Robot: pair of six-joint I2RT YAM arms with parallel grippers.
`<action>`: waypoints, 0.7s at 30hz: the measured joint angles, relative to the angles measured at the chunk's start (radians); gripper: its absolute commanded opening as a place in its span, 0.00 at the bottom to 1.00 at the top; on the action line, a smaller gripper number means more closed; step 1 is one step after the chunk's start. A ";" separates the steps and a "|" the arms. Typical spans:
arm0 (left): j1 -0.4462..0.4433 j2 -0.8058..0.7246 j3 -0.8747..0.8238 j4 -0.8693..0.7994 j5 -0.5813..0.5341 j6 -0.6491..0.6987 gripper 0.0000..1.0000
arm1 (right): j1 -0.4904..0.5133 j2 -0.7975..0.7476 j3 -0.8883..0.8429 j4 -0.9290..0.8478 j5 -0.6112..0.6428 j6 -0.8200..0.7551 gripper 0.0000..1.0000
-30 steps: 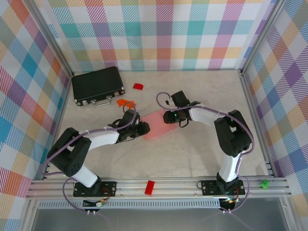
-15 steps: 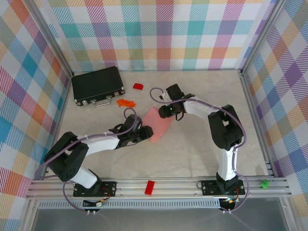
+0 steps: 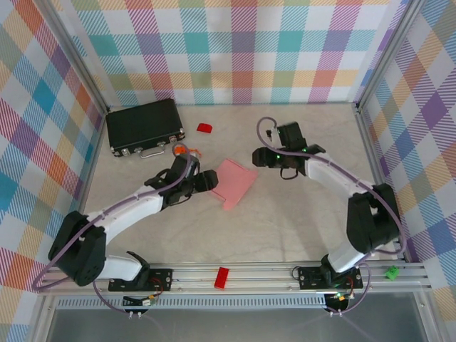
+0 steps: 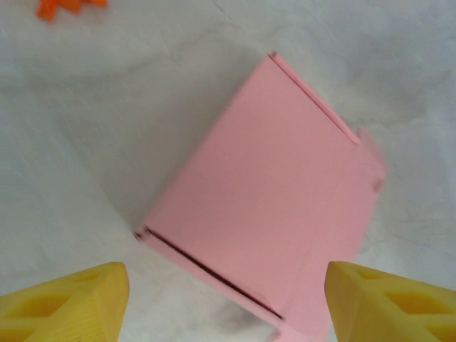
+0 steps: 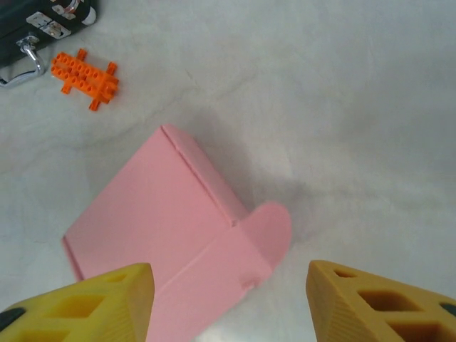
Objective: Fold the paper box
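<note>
The paper box lies flat with its flap toward my right gripper, so my left gripper needs to grab the opposite long edge (image 4: 204, 144) to stand the box up.
The paper box (image 3: 236, 182) is a pale-pink, flat folded shape lying on the table between both arms. In the left wrist view the paper box (image 4: 271, 199) shows a dark slit along its near edge. From the right wrist, the paper box (image 5: 160, 231) has a rounded tab sticking out at its right. My left gripper (image 3: 207, 180) is just left of the box, open, with nothing between its yellow fingers (image 4: 71, 303). My right gripper (image 3: 258, 158) is open too, up and to the right of the box and clear of it. Its yellow fingers (image 5: 374, 299) are apart.
A black case (image 3: 144, 126) lies at the back left. An orange brick piece (image 3: 187, 151) sits beside the left arm, also orange brick piece (image 5: 84, 75). A small red block (image 3: 204, 128) lies behind it. Another red block (image 3: 222, 277) rests on the front rail.
Both grippers have opened and let go of the paper box. The right gripper drew back to the right, the left one shifted up and left. The box now lies free, turned diagonally.
</note>
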 measured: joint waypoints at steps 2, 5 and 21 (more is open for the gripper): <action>0.036 0.060 0.037 0.003 0.021 0.054 0.75 | 0.000 -0.038 -0.080 0.026 -0.031 0.058 0.60; 0.087 0.160 0.093 0.013 0.076 0.121 0.72 | 0.001 -0.073 -0.208 0.103 -0.085 0.150 0.62; 0.131 0.330 0.141 0.111 0.292 0.246 0.61 | 0.072 0.047 -0.374 0.470 -0.199 0.406 0.62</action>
